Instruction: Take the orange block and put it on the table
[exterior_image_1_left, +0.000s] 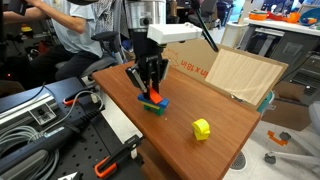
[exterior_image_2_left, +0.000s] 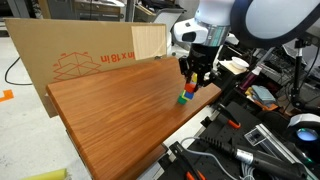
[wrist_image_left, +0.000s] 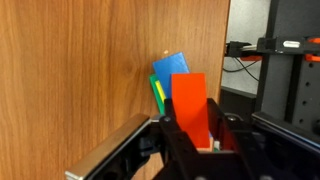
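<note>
The robot's gripper should release the orange block on the bare table (exterior_image_1_left: 152, 73) behind the blue and green stack, toward the far end of the table.
The orange block (wrist_image_left: 188, 98) sits between the fingers of my gripper (wrist_image_left: 190, 125), which is shut on its sides. It is on or just above a small stack with a green piece (wrist_image_left: 158, 92) and a flat blue block (wrist_image_left: 170, 65). In both exterior views the gripper (exterior_image_1_left: 151, 90) (exterior_image_2_left: 191, 84) points straight down over this stack (exterior_image_1_left: 155, 104) (exterior_image_2_left: 185, 98), near one edge of the reddish-brown table (exterior_image_1_left: 215, 105) (exterior_image_2_left: 120, 115). I cannot tell whether the orange block still touches the stack.
A yellow block (exterior_image_1_left: 202, 128) lies alone on the table, apart from the stack. A pale cardboard sheet (exterior_image_1_left: 245, 72) (exterior_image_2_left: 85, 55) stands along the table's far side. Cables and black equipment (exterior_image_1_left: 50, 120) lie beyond the table edge near the stack.
</note>
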